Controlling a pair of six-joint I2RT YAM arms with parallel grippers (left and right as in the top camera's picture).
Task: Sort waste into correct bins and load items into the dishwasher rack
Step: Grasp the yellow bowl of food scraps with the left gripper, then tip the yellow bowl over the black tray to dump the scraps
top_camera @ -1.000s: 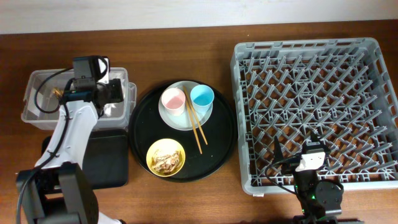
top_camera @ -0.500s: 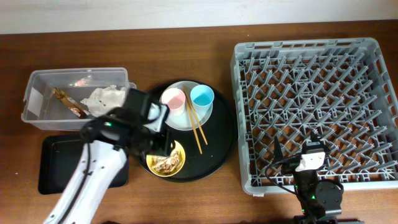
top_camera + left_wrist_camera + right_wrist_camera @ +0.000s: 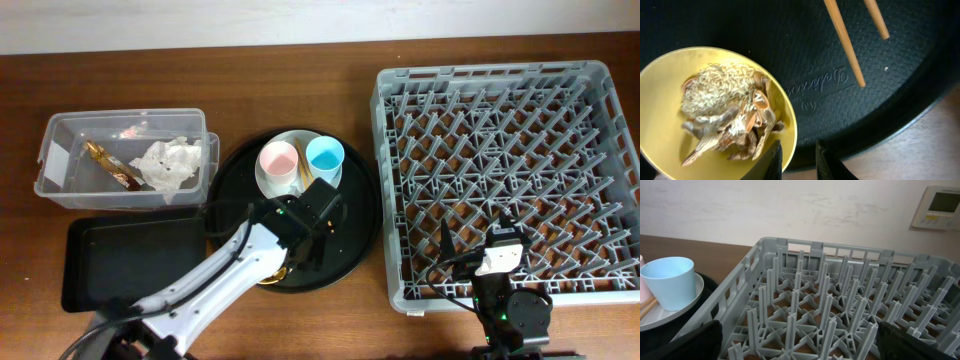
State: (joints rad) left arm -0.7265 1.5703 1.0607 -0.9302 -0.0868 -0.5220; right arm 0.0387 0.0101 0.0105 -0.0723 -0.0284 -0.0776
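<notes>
My left gripper has the yellow bowl. It will let go of the bowl in the shallow black rectangular tray (image 3: 158, 238), close to the clear tub.
My left gripper (image 3: 799, 162) straddles the right rim of the yellow bowl (image 3: 670, 100), one finger inside and one outside, with a small gap left at the outer finger. The bowl holds rice and brown food scraps (image 3: 735, 120). Overhead, the left gripper (image 3: 305, 250) and arm cover most of the bowl (image 3: 272, 273). The chopsticks (image 3: 845, 42) lie on the round tray just beyond. The pink cup (image 3: 278, 160) and blue cup (image 3: 325, 155) stand on the plate (image 3: 275, 190). My right gripper (image 3: 802, 345) is wide open and holds nothing, low over the front of the dishwasher rack (image 3: 790, 247).
The clear tub (image 3: 50, 160) at the left holds the napkin (image 3: 165, 163) and wrapper (image 3: 108, 165). A shallow black rectangular tray (image 3: 120, 260) lies in front of it. The round black tray (image 3: 355, 230) carries the dishes. The grey rack (image 3: 385, 200) fills the right side.
My left arm has swung from the clear tub across to the round tray and come down at the bowl's rim, its jaws narrowing. The right arm has not moved.
</notes>
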